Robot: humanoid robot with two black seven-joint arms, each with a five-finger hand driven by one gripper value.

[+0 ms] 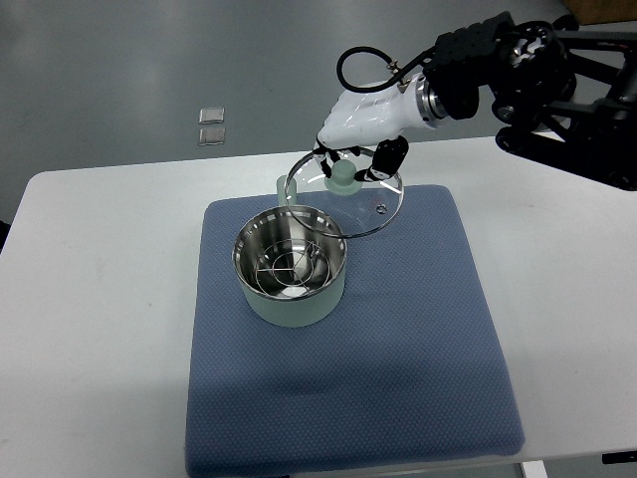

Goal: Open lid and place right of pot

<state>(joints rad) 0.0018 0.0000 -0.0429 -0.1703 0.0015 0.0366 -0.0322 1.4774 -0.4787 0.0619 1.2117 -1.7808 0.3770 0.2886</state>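
Note:
I should release the glass lid, now tilted above the pot's far rim, with my right gripper on the blue mat's bare far half [411, 267] next to the pot.
A pale green pot [292, 271] with a steel steamer insert stands uncovered on the blue mat [398, 378], left of its middle. My right hand [350, 149] comes in from the upper right and its fingers are closed on the green knob [342, 179] of the round glass lid [373, 204]. The lid hangs tilted in the air, above and slightly right of the pot's far rim. Its near edge overlaps the pot's rim in the picture. The left arm is out of sight.
The mat lies on a white table [100, 299]. The pot's handle [289, 189] points away at the far side. Two small clear squares [211, 124] lie on the floor beyond the table's far edge. Bare mat stretches to the right of the pot.

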